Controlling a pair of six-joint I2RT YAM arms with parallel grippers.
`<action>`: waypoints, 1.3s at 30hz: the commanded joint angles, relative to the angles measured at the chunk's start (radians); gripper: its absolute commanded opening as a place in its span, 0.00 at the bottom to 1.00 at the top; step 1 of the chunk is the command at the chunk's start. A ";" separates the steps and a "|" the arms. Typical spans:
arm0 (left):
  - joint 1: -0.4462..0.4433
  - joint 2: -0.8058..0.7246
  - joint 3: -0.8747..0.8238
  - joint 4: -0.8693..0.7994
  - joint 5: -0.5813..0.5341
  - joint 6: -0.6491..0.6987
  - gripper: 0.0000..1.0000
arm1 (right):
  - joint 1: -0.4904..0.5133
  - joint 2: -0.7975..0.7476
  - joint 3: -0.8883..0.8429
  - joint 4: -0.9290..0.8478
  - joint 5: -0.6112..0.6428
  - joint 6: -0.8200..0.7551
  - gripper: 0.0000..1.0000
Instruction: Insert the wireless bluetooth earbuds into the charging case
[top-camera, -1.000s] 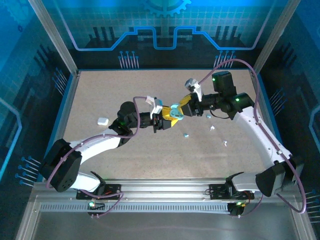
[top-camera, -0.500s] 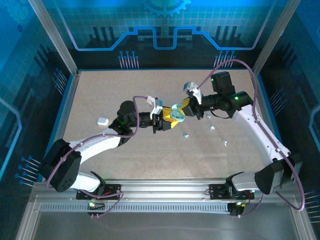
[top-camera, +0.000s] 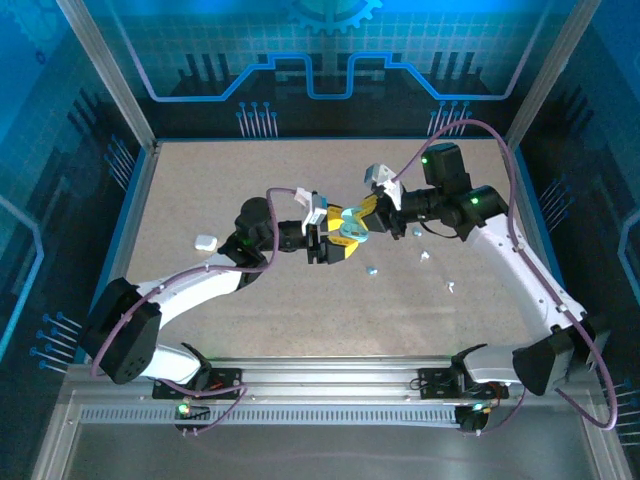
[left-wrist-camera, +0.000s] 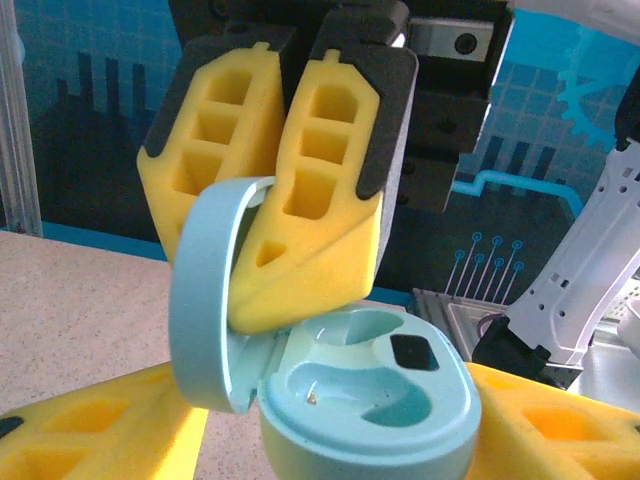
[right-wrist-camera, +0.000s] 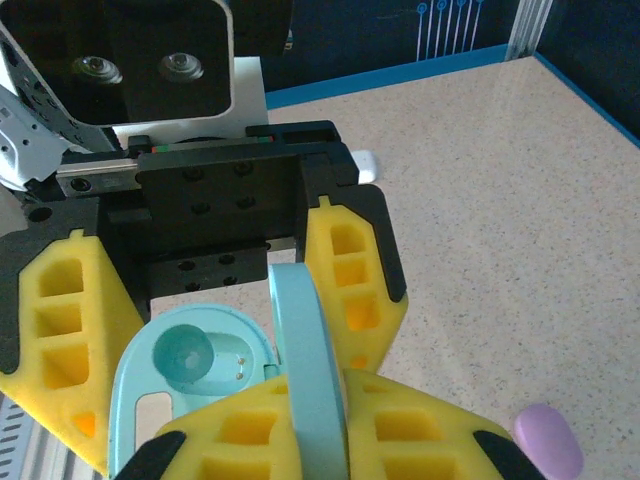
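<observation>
There is a gap between my left gripper and the case base, so my right gripper should hold the lid still while my left gripper closes around both sides (left-wrist-camera: 370, 448).
The teal charging case (left-wrist-camera: 370, 390) hangs above mid-table (top-camera: 349, 222), its lid (left-wrist-camera: 205, 300) swung up. Both sockets are bare. My right gripper (right-wrist-camera: 315, 440) is shut on the lid's (right-wrist-camera: 305, 340) edge, its yellow fingers (left-wrist-camera: 320, 200) seen above the case in the left wrist view. My left gripper (left-wrist-camera: 335, 440) stands open around the case base, with a gap on its left side. In the top view the left gripper (top-camera: 338, 246) and right gripper (top-camera: 363, 214) meet at the case. Tiny earbuds (top-camera: 371, 269) (top-camera: 424, 256) (top-camera: 450, 287) lie on the table to the right. A purple object (right-wrist-camera: 547, 440) lies on the table beyond the right fingers.
A small white object (top-camera: 205, 241) lies on the speckled table (top-camera: 250, 180) at the left, also seen beyond the left gripper's body as the white object (right-wrist-camera: 365, 165). Blue-lit walls and metal posts (top-camera: 110, 70) fence the table. The front rail (top-camera: 330, 375) carries both arm bases.
The right fingers have closed onto the lid. The left fingers have spread apart off the case base. Both arms stayed almost in place.
</observation>
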 joint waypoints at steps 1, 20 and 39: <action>-0.002 0.015 0.032 -0.006 -0.005 -0.012 0.64 | 0.025 -0.025 -0.009 0.026 0.026 0.005 0.01; -0.012 0.014 0.043 -0.028 -0.015 0.020 0.48 | 0.039 -0.031 -0.018 0.045 0.051 0.024 0.03; -0.011 -0.012 -0.007 0.016 -0.071 0.065 0.34 | 0.015 -0.071 0.009 0.101 0.126 0.228 0.40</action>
